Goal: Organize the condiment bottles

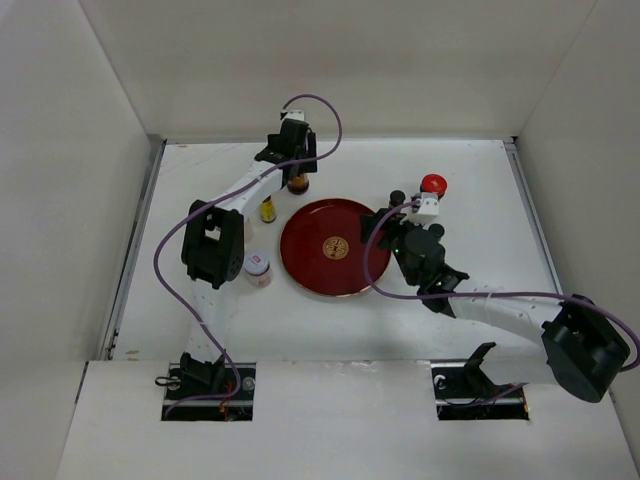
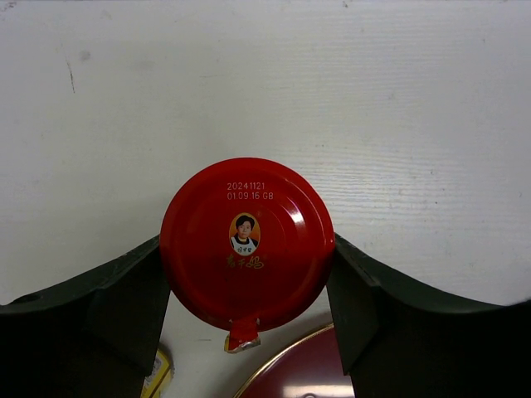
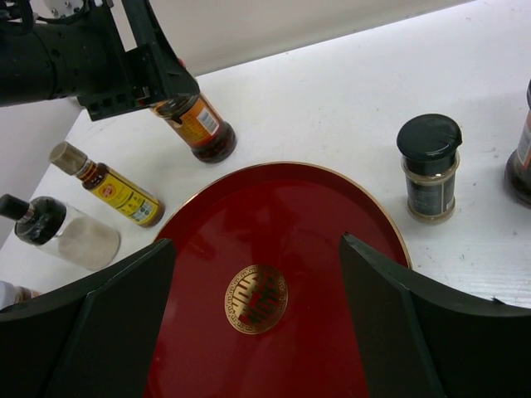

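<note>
The robot's left gripper will set the dark red-capped jar down on the round red tray (image 1: 333, 213), behind the tray's gold emblem. The jar now stands on the table behind that tray.
My left gripper (image 2: 249, 249) is shut on the red lid of a dark red-capped jar (image 2: 247, 242), one finger pressed to each side. The jar stands on the table behind the round red tray (image 1: 335, 247). The right wrist view shows that jar (image 3: 197, 126) under the left gripper (image 3: 141, 75). My right gripper (image 3: 257, 242) is open and empty above the tray (image 3: 274, 215). A yellowish bottle (image 3: 116, 191), a clear black-capped bottle (image 3: 58, 232) and a black-capped spice jar (image 3: 430, 166) stand around the tray. A second red-capped jar (image 1: 433, 184) stands at the back right.
A white-lidded jar (image 1: 257, 268) stands left of the tray beside the left arm. A dark bottle (image 3: 523, 162) shows at the right edge of the right wrist view. White walls enclose the table on three sides.
</note>
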{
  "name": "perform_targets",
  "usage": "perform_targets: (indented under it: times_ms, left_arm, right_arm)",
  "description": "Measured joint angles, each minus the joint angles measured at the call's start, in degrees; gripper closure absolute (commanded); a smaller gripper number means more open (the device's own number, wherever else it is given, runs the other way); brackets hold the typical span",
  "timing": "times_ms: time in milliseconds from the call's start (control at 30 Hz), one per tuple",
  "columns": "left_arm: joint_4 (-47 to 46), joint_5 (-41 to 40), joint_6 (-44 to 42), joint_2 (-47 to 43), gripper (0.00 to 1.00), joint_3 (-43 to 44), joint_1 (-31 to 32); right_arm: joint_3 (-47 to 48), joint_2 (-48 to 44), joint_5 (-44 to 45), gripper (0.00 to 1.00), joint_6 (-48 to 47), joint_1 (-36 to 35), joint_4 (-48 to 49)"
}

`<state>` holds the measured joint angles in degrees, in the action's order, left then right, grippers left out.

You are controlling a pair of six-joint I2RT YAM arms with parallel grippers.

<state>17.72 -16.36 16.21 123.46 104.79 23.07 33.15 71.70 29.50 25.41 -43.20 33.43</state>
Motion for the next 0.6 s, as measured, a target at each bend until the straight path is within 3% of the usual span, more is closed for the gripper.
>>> perform_targets:
  times_ms: [600]
  left_arm:
    - [-1.1, 0.3, -0.7, -2.6, 0.78, -1.9, 2.9]
  right_arm:
    - [-0.4, -1.0, 1.1, 0.14, 0.6, 1.2, -0.1]
